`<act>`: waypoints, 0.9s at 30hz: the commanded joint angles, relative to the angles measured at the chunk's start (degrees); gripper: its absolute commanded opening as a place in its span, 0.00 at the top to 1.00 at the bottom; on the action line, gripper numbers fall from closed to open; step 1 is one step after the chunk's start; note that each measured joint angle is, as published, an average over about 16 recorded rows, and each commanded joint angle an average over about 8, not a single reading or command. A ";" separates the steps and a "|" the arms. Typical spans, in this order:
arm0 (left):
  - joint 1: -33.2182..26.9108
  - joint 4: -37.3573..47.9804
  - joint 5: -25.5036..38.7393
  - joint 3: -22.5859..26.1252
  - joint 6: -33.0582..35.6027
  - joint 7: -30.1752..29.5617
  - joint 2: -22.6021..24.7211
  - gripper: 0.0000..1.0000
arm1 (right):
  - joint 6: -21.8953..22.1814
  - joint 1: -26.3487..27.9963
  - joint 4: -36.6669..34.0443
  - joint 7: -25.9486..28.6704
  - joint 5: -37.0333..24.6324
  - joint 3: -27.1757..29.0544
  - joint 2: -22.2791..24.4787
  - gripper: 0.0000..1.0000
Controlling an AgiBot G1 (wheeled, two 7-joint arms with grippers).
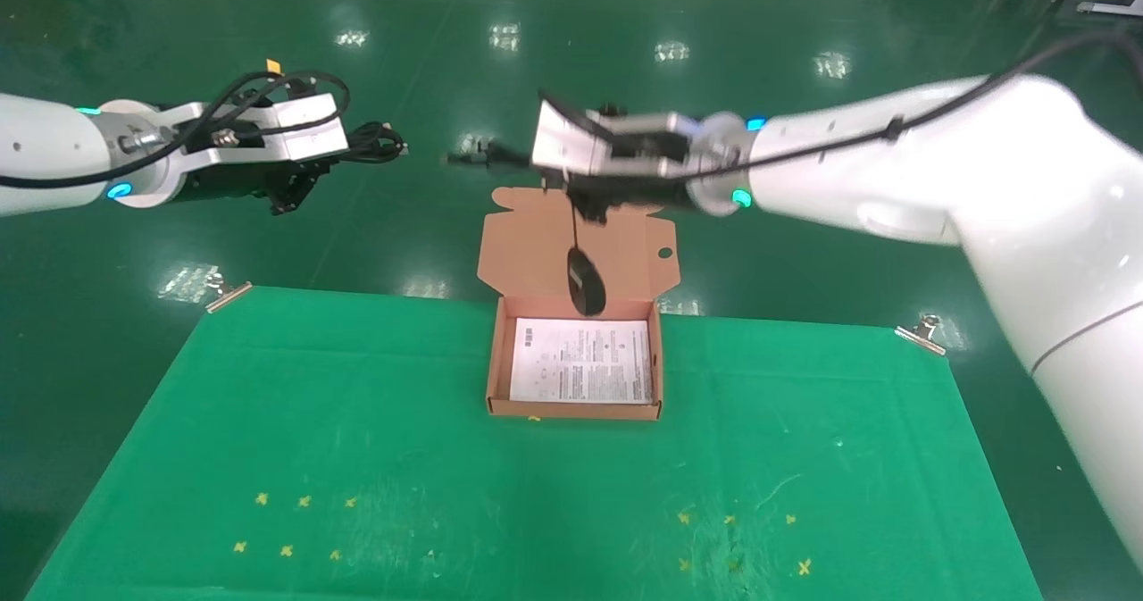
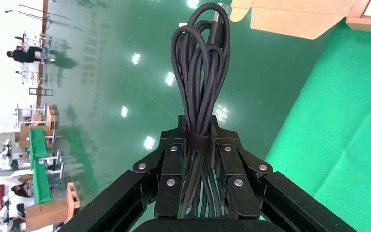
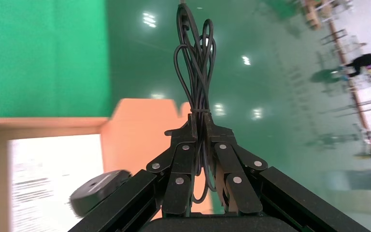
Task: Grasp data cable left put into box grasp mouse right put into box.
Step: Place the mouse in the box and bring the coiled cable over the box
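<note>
I'll release the mouse's bundled cord on the white sheet's far edge [image 1: 584, 321], along the box's back side, with my right gripper.
My left gripper [image 1: 326, 162] [image 2: 196, 128] hangs in the air left of the box, shut on the strapped waist of the data cable [image 1: 375, 144] [image 2: 200, 63], a black coiled bundle sticking out past the fingertips. My right gripper [image 1: 522, 162] [image 3: 199, 123] is above the raised flap, shut on the bundled cord [image 3: 195, 63] of the mouse. The black oval mouse [image 1: 586, 284] [image 3: 99, 191] dangles on its cord just over the back edge of the box. The open cardboard box [image 1: 571, 409] [image 3: 145, 130] sits at the cloth's far middle with a white printed sheet [image 1: 580, 360] inside.
A green cloth [image 1: 357, 422] covers the table, held by metal clips at the far corners [image 1: 228, 295] [image 1: 920, 331]. Small yellow cross marks [image 1: 295, 525] dot the near part. Beyond the table lies glossy green floor [image 1: 420, 74].
</note>
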 commanded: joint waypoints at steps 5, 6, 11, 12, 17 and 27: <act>0.10 -0.34 0.22 0.01 0.09 -0.34 -0.06 1.00 | -0.21 -2.44 -0.91 -1.04 3.42 -3.13 -0.16 1.00; 0.11 -0.37 0.24 0.01 0.10 -0.37 -0.06 1.00 | -0.01 -2.88 -0.86 -0.98 3.98 -3.72 -0.23 1.00; 0.14 -0.47 0.30 0.01 0.13 -0.46 -0.08 1.00 | 2.11 -4.81 0.04 -0.14 6.78 -7.42 -0.57 1.00; 0.14 -0.48 0.31 0.01 0.13 -0.47 -0.08 1.00 | 2.70 -5.15 0.33 0.10 7.40 -8.27 -0.62 1.00; 0.15 -0.52 0.34 0.01 0.14 -0.51 -0.09 1.00 | 5.83 -6.36 1.71 1.33 11.01 -12.85 -0.72 1.00; 0.16 -0.55 0.36 0.01 0.15 -0.55 -0.09 1.00 | 10.63 -7.04 -3.17 5.09 16.62 -19.86 -0.33 1.00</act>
